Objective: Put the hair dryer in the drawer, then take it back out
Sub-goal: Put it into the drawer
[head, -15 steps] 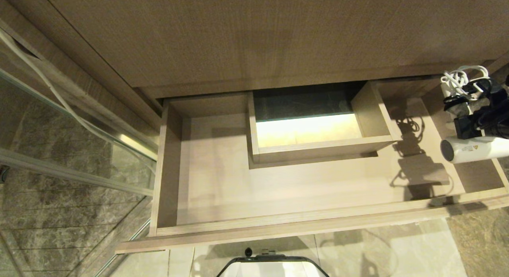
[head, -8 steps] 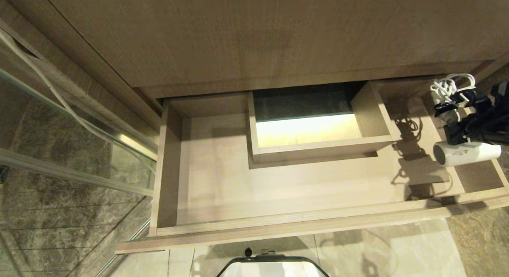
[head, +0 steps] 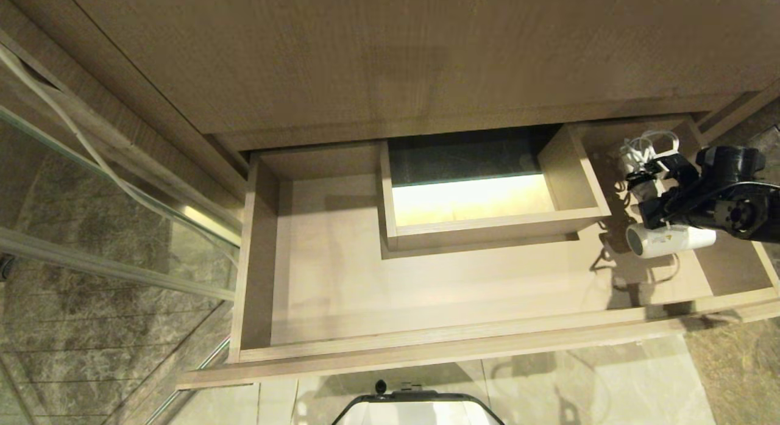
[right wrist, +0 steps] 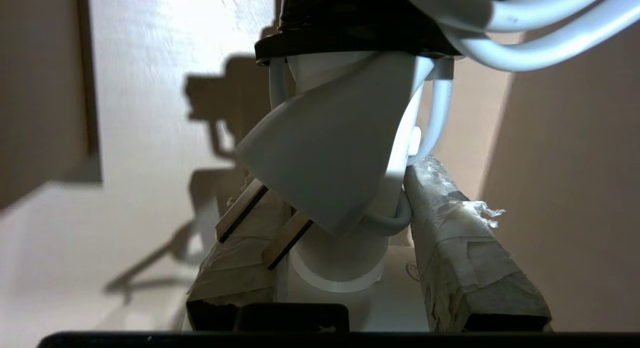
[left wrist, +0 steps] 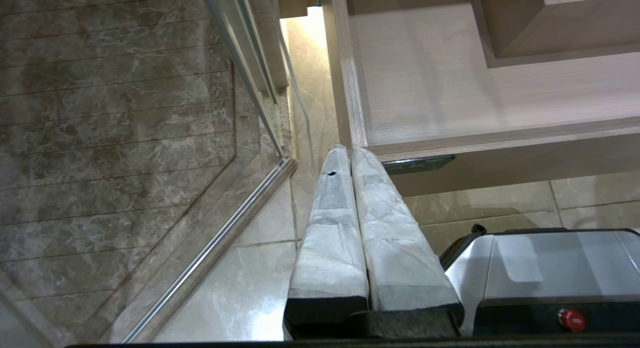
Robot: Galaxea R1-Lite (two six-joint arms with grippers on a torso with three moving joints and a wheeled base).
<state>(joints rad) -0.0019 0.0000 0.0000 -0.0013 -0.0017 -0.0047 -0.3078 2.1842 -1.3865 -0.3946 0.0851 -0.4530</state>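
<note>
Next, my right gripper lets go of the hair dryer on the drawer's bottom below it [head: 653, 234], beside the boxed cut-out.
The drawer [head: 426, 350] stands pulled open below the vanity. My right gripper [head: 659, 200] reaches in from the right, low over the drawer's right-hand section, shut on the handle of the small white hair dryer [head: 669, 239]. The barrel lies level, its dark round end facing left. The bundled white cord [head: 645, 148] sticks out beyond the gripper. In the right wrist view the hair dryer [right wrist: 340, 258] sits between the taped fingers [right wrist: 465, 248], with its plug [right wrist: 325, 148] hanging in front. My left gripper [left wrist: 350, 152] is shut and empty, parked by the drawer's [left wrist: 450, 138] front left corner.
A boxed cut-out [head: 487, 228] takes up the drawer's middle back. The taller wood panel [head: 396, 59] overhangs the drawer's rear. A glass shower door [head: 109, 187] stands on the left. Tiled floor [head: 609, 382] and my base [head: 417, 410] lie in front.
My right gripper has carried the hair dryer leftward and lower, from the frame's right edge to just above the floor of the drawer's right section. The left arm has stayed still.
</note>
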